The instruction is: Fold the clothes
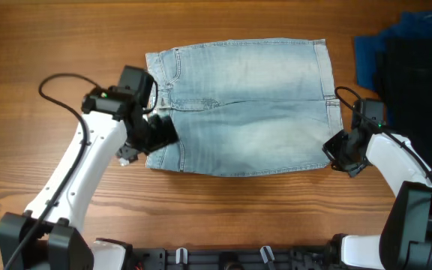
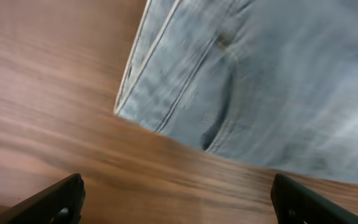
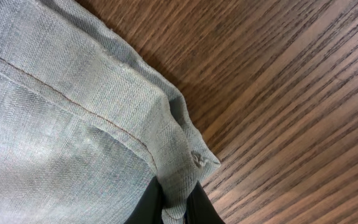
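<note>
Next, my right gripper lets go of the cuffed hem just inside the shorts' far corner (image 1: 288, 53) nearest the dark blue cloth, where I plan to leave it.
The clothes, light blue denim shorts (image 1: 246, 105), lie flat in the middle of the wooden table. My left gripper (image 1: 163, 136) is at their near left corner. In the blurred left wrist view it (image 2: 179, 208) is open, its two dark fingertips (image 2: 55, 202) wide apart with only bare wood between them and the denim (image 2: 260, 81) just beyond. My right gripper (image 1: 334, 152) is at the near right corner. In the right wrist view it (image 3: 176, 210) is shut on the stitched corner of the shorts (image 3: 73, 124), which bunches up between the black fingers (image 3: 145, 208).
A dark blue cloth (image 1: 367, 60) and a black garment (image 1: 418, 75) lie at the far right, beyond my right arm. The left arm's black cable (image 1: 58, 94) loops over the table at the left. Bare wood (image 3: 291, 93) surrounds the shorts.
</note>
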Robot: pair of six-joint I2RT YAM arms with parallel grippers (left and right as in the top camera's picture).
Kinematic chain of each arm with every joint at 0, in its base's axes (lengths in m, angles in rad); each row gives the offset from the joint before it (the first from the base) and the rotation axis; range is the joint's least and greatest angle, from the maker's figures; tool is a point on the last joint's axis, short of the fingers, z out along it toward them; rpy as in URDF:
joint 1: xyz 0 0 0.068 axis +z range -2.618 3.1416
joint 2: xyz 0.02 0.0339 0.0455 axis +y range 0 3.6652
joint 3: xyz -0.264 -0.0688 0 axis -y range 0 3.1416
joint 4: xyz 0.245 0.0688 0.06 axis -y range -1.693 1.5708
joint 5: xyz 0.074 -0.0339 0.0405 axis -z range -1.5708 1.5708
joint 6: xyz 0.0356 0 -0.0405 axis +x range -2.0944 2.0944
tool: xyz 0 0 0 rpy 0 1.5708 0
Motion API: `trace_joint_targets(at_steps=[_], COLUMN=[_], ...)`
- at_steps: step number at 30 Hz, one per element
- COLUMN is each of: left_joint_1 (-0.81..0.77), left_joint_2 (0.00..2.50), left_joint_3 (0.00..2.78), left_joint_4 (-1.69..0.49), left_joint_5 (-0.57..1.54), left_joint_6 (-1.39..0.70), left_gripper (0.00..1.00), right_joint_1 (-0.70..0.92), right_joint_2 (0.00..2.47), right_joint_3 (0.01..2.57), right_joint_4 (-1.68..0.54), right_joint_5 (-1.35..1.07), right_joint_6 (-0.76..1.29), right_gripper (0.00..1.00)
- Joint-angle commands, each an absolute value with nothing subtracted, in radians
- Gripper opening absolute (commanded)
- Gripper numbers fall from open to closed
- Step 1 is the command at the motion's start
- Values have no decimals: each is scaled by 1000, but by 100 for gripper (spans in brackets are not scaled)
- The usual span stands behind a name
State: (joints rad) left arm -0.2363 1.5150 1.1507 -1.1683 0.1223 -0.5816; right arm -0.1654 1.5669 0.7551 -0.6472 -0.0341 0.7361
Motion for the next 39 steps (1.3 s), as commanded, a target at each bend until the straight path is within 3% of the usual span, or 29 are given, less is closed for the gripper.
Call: trace_joint_targets(at_steps=[1,3,9,30,33,35,37,39], left_joint_1=[-240,-240,-240,-237,-237,-237,-237,-232], left_joint_2=[1518,1518,1518,1518,1518,1518,1518,1518], left_joint_3=[1028,979,915,715,698,698,698,698], left_joint_4=[-1105,-1036,-942,-658,-643,-643,-643,-643], left_joint_5=[160,164,159,36,36,36,35,31], left_joint_6=[-740,-789,-884,-1087,-1086,-1085,-1085,-1077], left_gripper=[77,70,60,65,55,38,6,4], right_joint_1=[-161,-161,-161,-161,-161,-161,-161,-162], right_joint_2=[1614,1614,1614,1614,1614,1614,1614,1614], right_joint_3=[738,738,738,738,738,738,738,738], right_joint_4=[-644,-640,-640,-637,-637,-637,-636,-645], right_joint_5=[-99,-98,-98,-99,-99,-98,-97,-57], right_joint_6=[732,731,707,681,681,680,660,642], right_gripper=[4,4,4,4,4,4,4,4])
